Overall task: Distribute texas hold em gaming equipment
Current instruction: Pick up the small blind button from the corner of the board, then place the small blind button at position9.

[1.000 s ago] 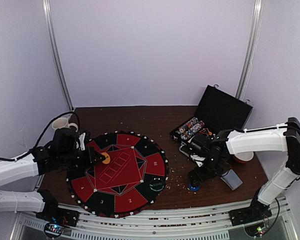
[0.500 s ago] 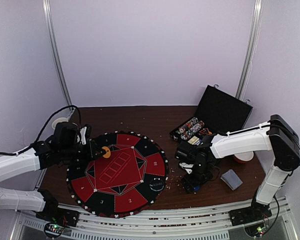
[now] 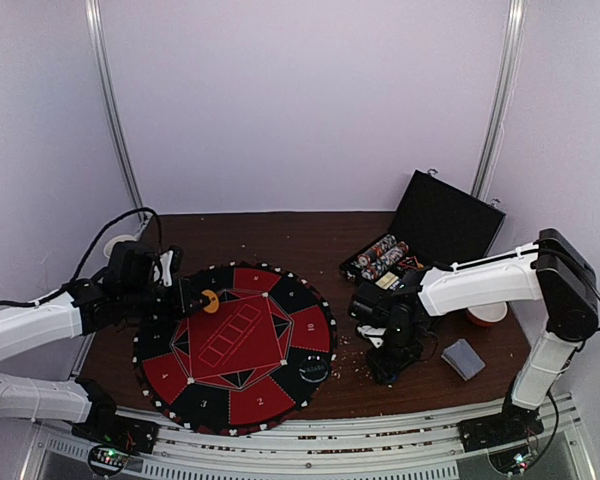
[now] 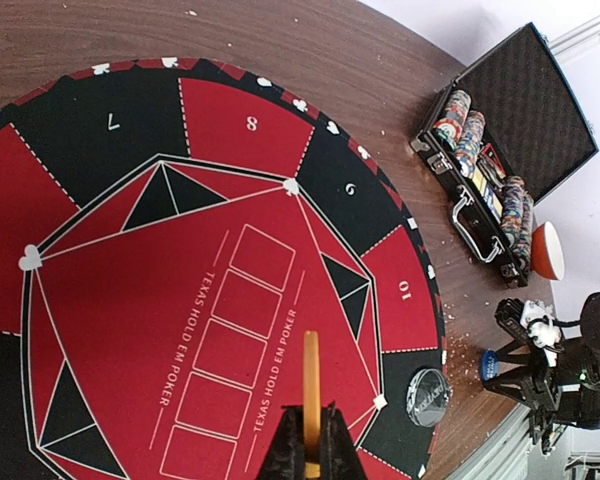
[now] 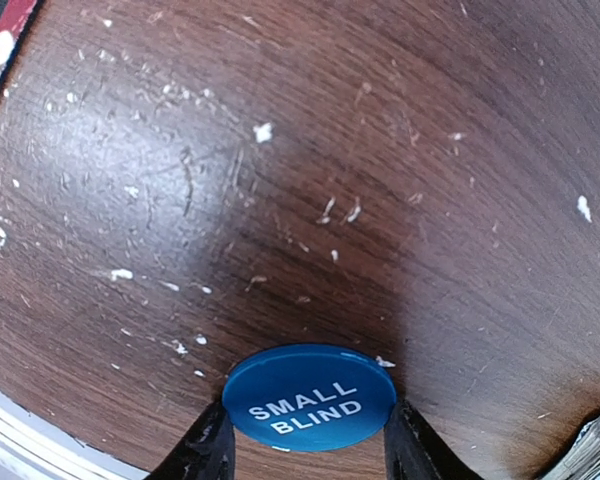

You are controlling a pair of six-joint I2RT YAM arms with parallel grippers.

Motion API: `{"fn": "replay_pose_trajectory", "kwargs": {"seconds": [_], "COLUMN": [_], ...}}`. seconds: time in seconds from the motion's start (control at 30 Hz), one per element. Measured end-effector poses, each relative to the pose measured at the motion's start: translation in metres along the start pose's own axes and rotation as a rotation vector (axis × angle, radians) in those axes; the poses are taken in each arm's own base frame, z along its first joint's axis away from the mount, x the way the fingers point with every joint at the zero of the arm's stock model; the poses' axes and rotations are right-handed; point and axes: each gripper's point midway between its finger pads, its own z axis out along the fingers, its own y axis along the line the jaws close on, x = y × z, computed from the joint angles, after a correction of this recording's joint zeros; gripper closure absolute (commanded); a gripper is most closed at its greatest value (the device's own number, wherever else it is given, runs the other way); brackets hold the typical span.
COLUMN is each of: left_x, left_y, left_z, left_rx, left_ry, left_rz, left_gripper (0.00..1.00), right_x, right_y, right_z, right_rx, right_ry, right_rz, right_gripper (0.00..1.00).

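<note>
My right gripper is to set the blue button disc down on the mat's black sector [image 3: 289, 287] that is nearest the open black case, and let go of it there.
A yellow button disc [image 4: 311, 390] stands on edge between the fingers of my left gripper [image 4: 311, 410], which is shut on it above the red centre of the round mat [image 4: 130, 300]. From above, that gripper [image 3: 195, 299] hangs over the mat's far left part. A blue button disc marked SMALL BLIND [image 5: 310, 397] is held tilted between my right gripper's fingers, right of the mat. My right gripper [image 5: 308, 418] points down at it, with one fingertip against each side of the disc. A dark disc [image 3: 313, 370] rests on the mat's near right sector.
The open black case [image 3: 435, 225] with rows of striped chips [image 3: 380, 257] stands at the back right. A grey-blue card deck [image 3: 463, 358] lies right of my right gripper, a red-and-white bowl [image 3: 487, 314] behind it. White crumbs litter the wood.
My right gripper moved left and down over the blue disc, and its jaws narrowed from wide open to the disc's sides. My left gripper carried the yellow disc slightly farther back.
</note>
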Motion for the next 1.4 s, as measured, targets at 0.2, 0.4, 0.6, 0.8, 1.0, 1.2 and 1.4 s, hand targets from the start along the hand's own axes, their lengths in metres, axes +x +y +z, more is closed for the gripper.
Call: {"fn": "replay_pose_trajectory", "kwargs": {"seconds": [0.2,0.4,0.6,0.8,1.0,1.2,1.4], "left_x": [-0.002,-0.004,-0.005,-0.007,-0.009,-0.01,-0.009], "left_y": [0.002,0.003,0.003,0.004,0.007,0.011,0.015], "left_z": [-0.001,-0.002,-0.002,-0.002,-0.003,-0.001,0.002], "left_rx": [-0.003,-0.005,-0.006,-0.01,-0.026,-0.046,-0.066], "left_ry": [-0.006,-0.013,-0.017,-0.023,-0.036,-0.043,-0.037], "left_rz": [0.009,0.013,0.016,0.016,0.016,0.018,0.028], "left_gripper": [1.0,1.0,1.0,1.0,1.0,1.0,1.0], "right_x": [-0.004,-0.023,-0.055,-0.116,-0.167,-0.221,-0.272], "right_y": [0.005,0.011,0.019,0.037,0.044,0.047,0.045], "right_z": [-0.005,-0.018,-0.034,-0.052,-0.054,-0.055,-0.043], "right_rx": [0.0,-0.004,0.005,-0.005,-0.005,0.008,0.023], "right_ry": [-0.013,-0.075,-0.146,-0.266,-0.351,-0.442,-0.498], "right_rz": [-0.023,-0.049,-0.084,-0.121,-0.139,-0.142,-0.13], "right_gripper": [0.57,0.57,0.57,0.58,0.58,0.58,0.58]}}
